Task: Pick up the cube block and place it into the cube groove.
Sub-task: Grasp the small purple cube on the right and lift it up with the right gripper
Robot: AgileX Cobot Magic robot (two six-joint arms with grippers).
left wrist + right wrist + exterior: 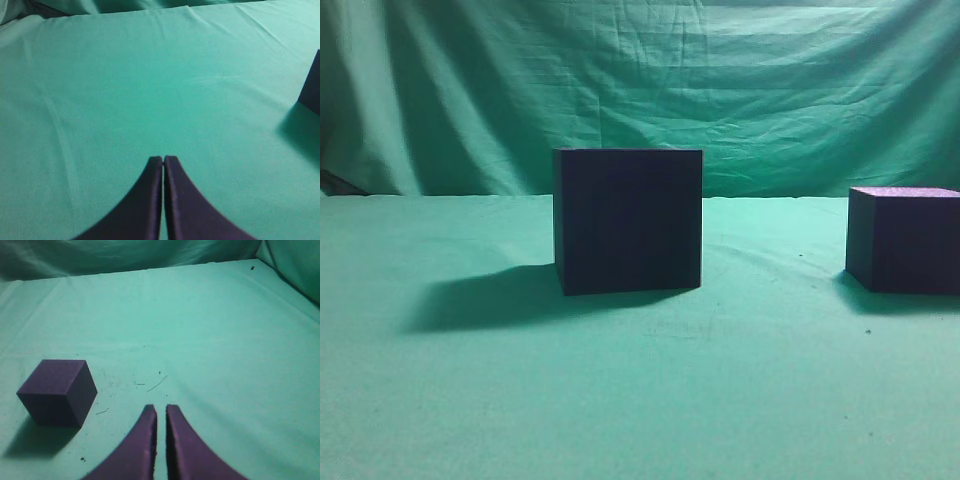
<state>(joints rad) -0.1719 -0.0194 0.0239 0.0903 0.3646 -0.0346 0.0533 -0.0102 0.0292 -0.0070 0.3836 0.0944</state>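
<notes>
My right gripper needs to grip the cube block, with one finger on the side (859, 232) facing the cube groove and another on the opposite side.
The cube groove (628, 220) is a large dark box standing mid-table in the exterior view. Its corner shows at the right edge of the left wrist view (312, 90). The cube block (905, 240) is smaller, with a speckled purple top, and stands at the right edge. In the right wrist view the block (57, 392) sits to the left of my right gripper (161, 407), apart from it. That gripper's fingers are nearly together with nothing between them. My left gripper (163, 159) is shut and empty over bare cloth. Neither gripper shows in the exterior view.
A green cloth (640, 400) covers the table and hangs as a backdrop (640, 80) behind it. The big box casts a shadow to its left (490, 300). Small dark specks and threads (155, 384) lie on the cloth ahead of the right gripper.
</notes>
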